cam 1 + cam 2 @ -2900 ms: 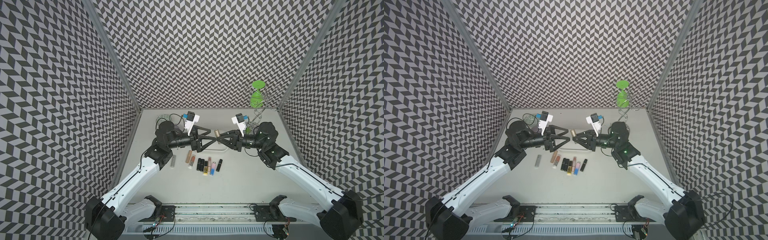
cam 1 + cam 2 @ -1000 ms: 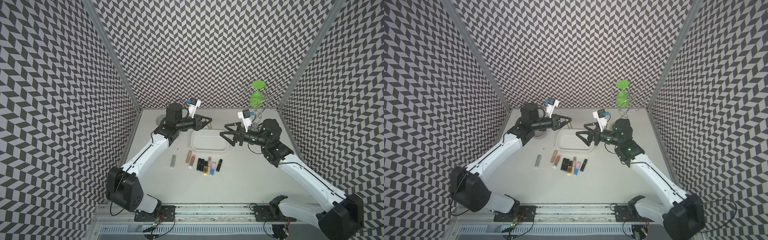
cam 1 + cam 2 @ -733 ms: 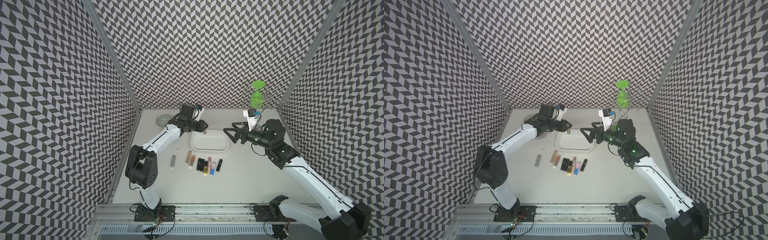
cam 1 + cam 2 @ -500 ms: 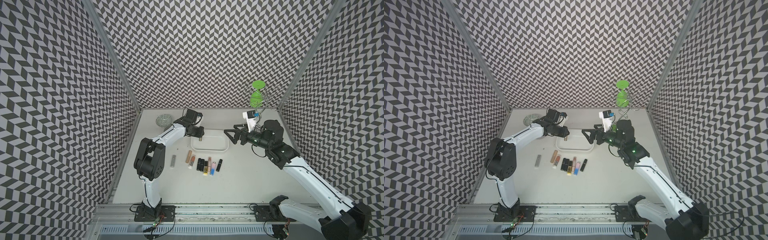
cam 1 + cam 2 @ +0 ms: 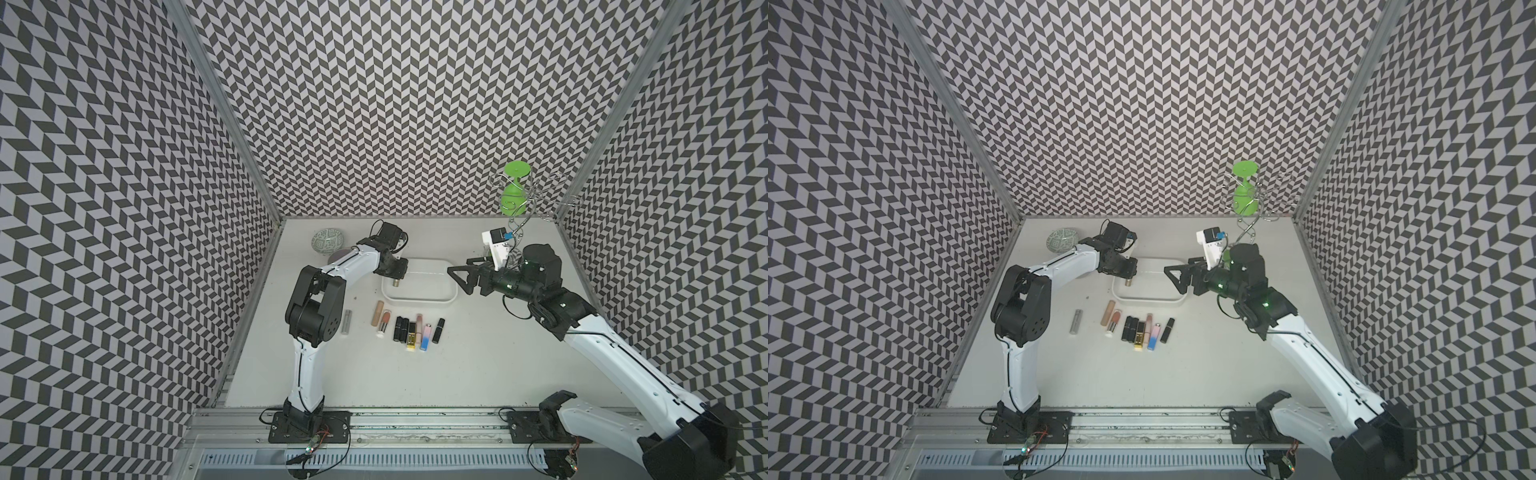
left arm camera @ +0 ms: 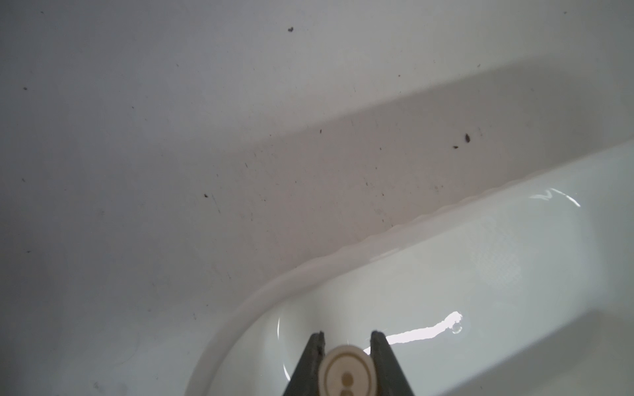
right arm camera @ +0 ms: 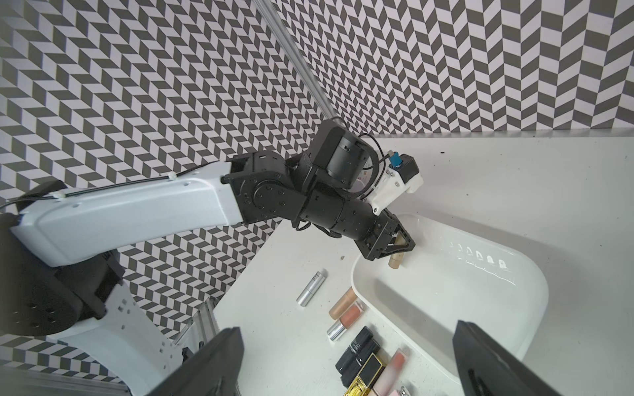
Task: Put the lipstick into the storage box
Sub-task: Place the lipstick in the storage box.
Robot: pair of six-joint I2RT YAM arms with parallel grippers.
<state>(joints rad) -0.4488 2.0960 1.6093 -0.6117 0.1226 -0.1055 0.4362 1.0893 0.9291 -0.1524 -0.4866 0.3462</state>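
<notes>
The beige lipstick will go down from my left gripper onto the white storage box's bottom (image 5: 397, 280), near the green-patterned bowl's end.
My left gripper (image 5: 395, 275) points down over the left end of the white storage box (image 5: 428, 286), shut on a beige lipstick (image 5: 397, 283) that hangs inside the box. The left wrist view shows the lipstick's round end (image 6: 346, 372) clamped between the two dark fingers (image 6: 314, 356), just inside the box's rounded corner (image 6: 240, 308). In the right wrist view the lipstick (image 7: 395, 261) hangs from the left gripper (image 7: 399, 245) with its lower end just above the box floor (image 7: 446, 288). My right gripper (image 5: 457, 266) hovers open and empty at the box's right end.
A row of several lipsticks (image 5: 409, 328) lies on the table in front of the box, with a silver tube (image 5: 347, 322) further left. A green-patterned bowl (image 5: 328, 241) sits at the back left, a green-topped wire stand (image 5: 515, 193) at the back right.
After both grippers met over the middle with the lipstick between them, the left arm swung and lowered the lipstick into the box's left end. The right gripper drew back to the right, open.
</notes>
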